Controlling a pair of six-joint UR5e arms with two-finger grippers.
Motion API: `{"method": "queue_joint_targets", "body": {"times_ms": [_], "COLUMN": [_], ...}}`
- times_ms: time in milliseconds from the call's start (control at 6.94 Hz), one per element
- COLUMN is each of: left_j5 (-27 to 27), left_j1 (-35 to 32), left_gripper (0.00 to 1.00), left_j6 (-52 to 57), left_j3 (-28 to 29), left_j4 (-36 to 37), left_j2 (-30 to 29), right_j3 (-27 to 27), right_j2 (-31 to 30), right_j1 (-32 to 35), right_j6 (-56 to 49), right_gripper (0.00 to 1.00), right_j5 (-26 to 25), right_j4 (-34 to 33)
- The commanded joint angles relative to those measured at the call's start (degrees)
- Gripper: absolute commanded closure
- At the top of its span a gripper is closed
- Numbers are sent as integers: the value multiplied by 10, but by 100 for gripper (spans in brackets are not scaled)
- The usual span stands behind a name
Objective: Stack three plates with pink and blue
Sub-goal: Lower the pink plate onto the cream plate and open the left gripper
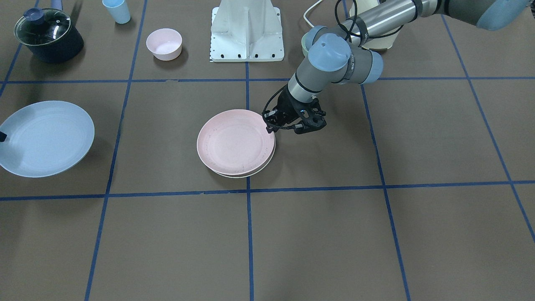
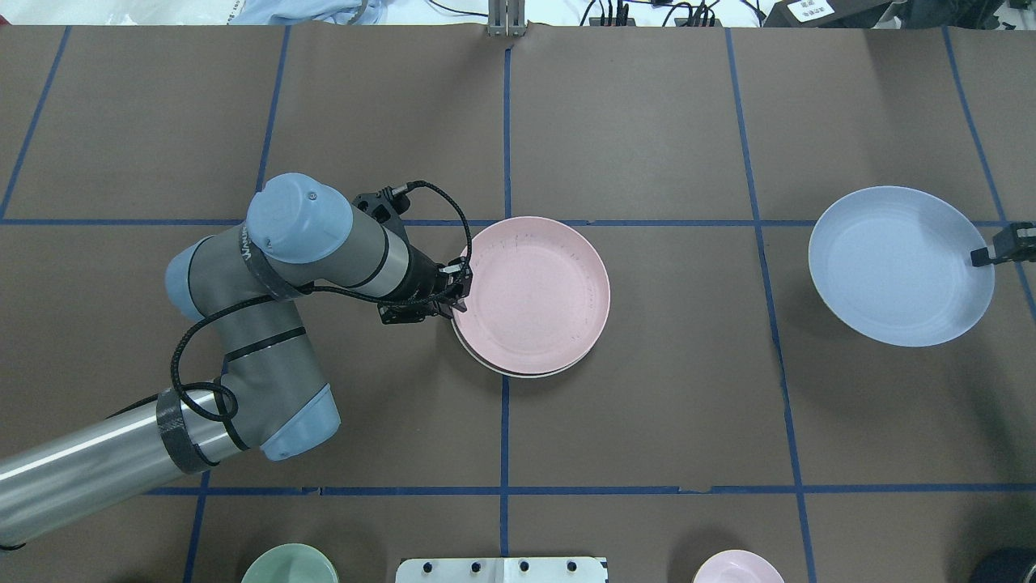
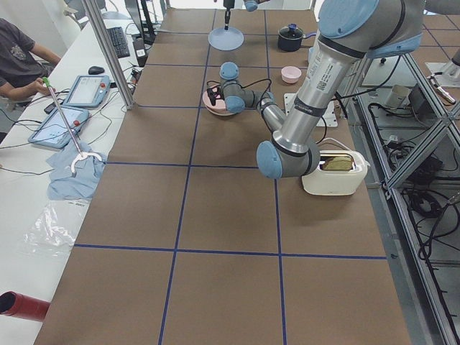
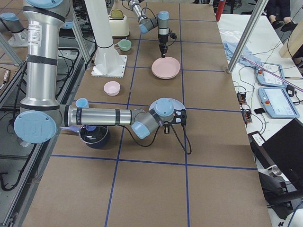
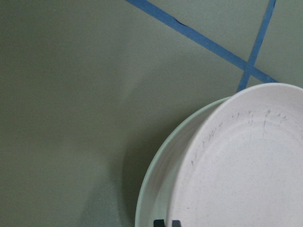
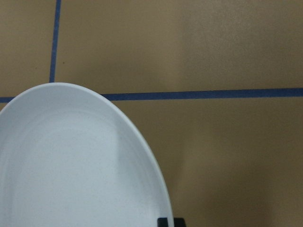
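Observation:
Next, my right gripper lets go of the light blue plate on top of the pale pink plate [image 1: 238, 136] at the middle of the table.
The pale pink plate [image 2: 538, 291] lies on the cream plate [image 2: 518, 374] at the table's middle, set slightly off it so a cream sliver shows. My left gripper [image 2: 457, 285] is shut on the pink plate's near-left rim; its tips pinch that rim in the left wrist view [image 5: 167, 222]. The light blue plate [image 2: 898, 263] hangs tilted above the table at the right and casts a shadow. My right gripper [image 2: 983, 257] is shut on its right rim, as the right wrist view [image 6: 170, 221] shows.
A dark pot with a glass lid [image 1: 48, 35], a light blue cup [image 1: 117, 10] and a small pink bowl [image 1: 164, 44] stand near the robot's right side. A green bowl [image 2: 289, 564] and a white toaster [image 3: 334, 172] sit by the white base [image 1: 246, 31].

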Motion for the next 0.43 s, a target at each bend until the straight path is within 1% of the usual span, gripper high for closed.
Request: {"method": "queue_joint_targets", "body": {"times_ms": [0, 144, 288], "left_j5": [12, 10, 5], "left_j1": [-2, -6, -21], "left_gripper": [0, 0, 0], "left_j6": [7, 17, 54], "left_j3": [-16, -55, -91], "left_j4": [0, 5, 18], "left_j2": [16, 40, 66], "right_j3": [14, 20, 26], "right_j2": [7, 27, 45], "right_j1": [1, 1, -1], "right_j6": [23, 72, 104], "right_gripper": [100, 100, 100], "right_j5": [6, 8, 8], "right_j4": [-1, -1, -1]}}
